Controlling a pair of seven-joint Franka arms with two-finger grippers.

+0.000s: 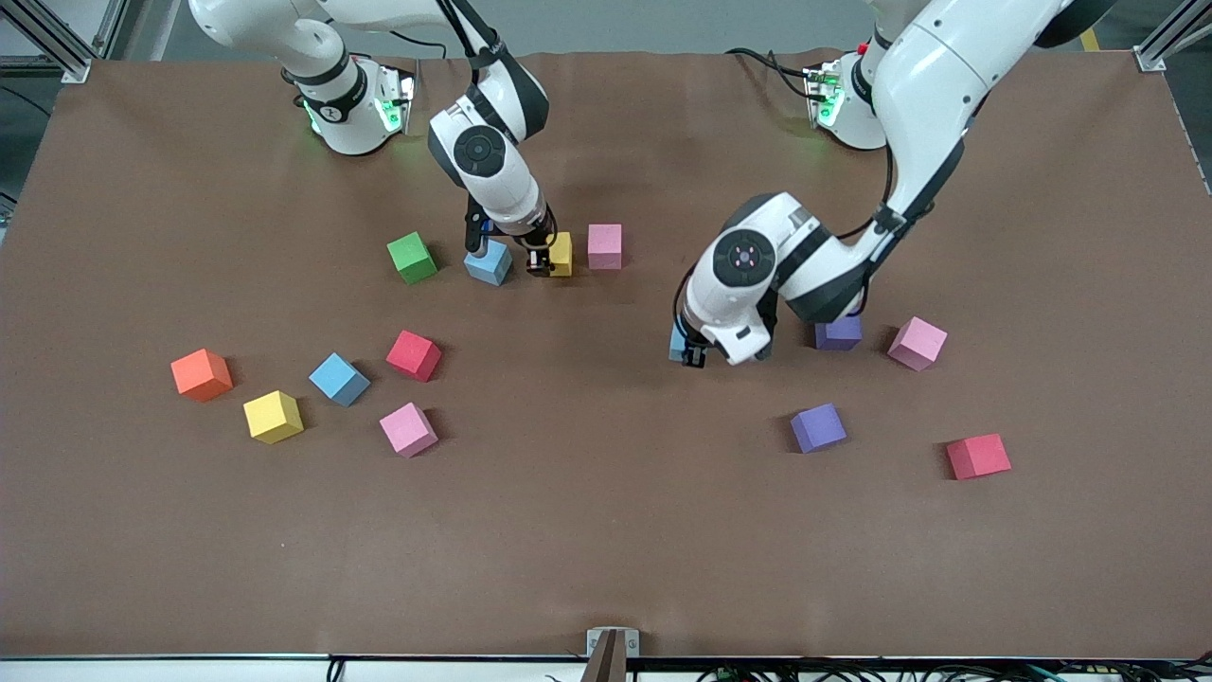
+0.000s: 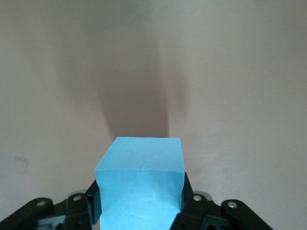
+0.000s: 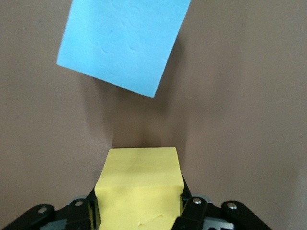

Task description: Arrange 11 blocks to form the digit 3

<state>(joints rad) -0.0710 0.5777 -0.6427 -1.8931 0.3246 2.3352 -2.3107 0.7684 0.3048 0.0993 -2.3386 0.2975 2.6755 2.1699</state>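
Observation:
Next, my right gripper releases the yellow block on the brown mat, flush (image 1: 571, 248) against the pink block between my grippers.
My right gripper (image 1: 542, 258) is shut on a yellow block (image 1: 561, 254) (image 3: 139, 184), low at the table between a light blue block (image 1: 489, 262) (image 3: 122, 43) and a pink block (image 1: 604, 246). Near the table's middle, my left gripper (image 1: 691, 352) is shut on another light blue block (image 1: 676, 341) (image 2: 141, 179). A purple block (image 1: 838, 332) and a pink block (image 1: 917, 343) lie beside it, with a purple (image 1: 818, 427) and a red (image 1: 978, 457) block nearer the camera. Red (image 1: 414, 355), light blue (image 1: 339, 379), pink (image 1: 408, 429) and yellow (image 1: 273, 417) blocks lie scattered toward the right arm's end.
A green cube (image 1: 412, 257) sits beside the light blue block near my right gripper. An orange cube (image 1: 201, 374) lies at the right arm's end of the scattered group. The brown mat (image 1: 606, 549) covers the table.

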